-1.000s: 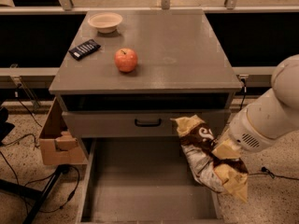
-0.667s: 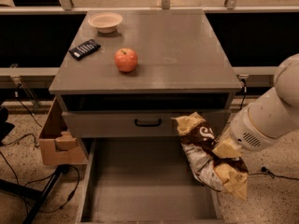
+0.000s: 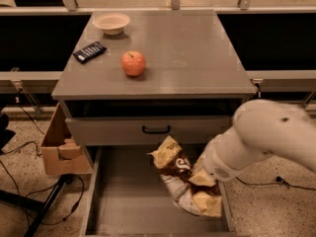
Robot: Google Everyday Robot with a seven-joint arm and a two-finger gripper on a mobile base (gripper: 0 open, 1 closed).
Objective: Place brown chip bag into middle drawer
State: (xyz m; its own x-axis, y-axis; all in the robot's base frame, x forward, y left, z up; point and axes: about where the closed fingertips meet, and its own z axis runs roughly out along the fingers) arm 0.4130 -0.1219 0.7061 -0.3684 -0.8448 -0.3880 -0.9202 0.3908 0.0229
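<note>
Next, my gripper lets go of the brown chip bag on the middle drawer's grey bottom, toward the cardboard box [image 3: 137, 190].
The brown chip bag [image 3: 178, 168] hangs crumpled and tilted over the right part of the middle drawer [image 3: 126, 199], which is pulled out wide with a bare grey floor. My gripper [image 3: 201, 176] sits at the end of the white arm [image 3: 266, 132] coming in from the right. It is shut on the bag's right side and is mostly hidden behind the bag and the wrist. The bag's lower end is close to the drawer's right wall.
On the cabinet top [image 3: 197, 48] are a red apple [image 3: 133, 63], a dark blue packet [image 3: 90, 52] and a white bowl [image 3: 112, 22]. A shut drawer front with a black handle [image 3: 156, 129] is above the open drawer. A cardboard box [image 3: 57, 147] and cables lie at the left.
The arm has swung left and closer, carrying the chip bag from the drawer's right edge to over the drawer's right part.
</note>
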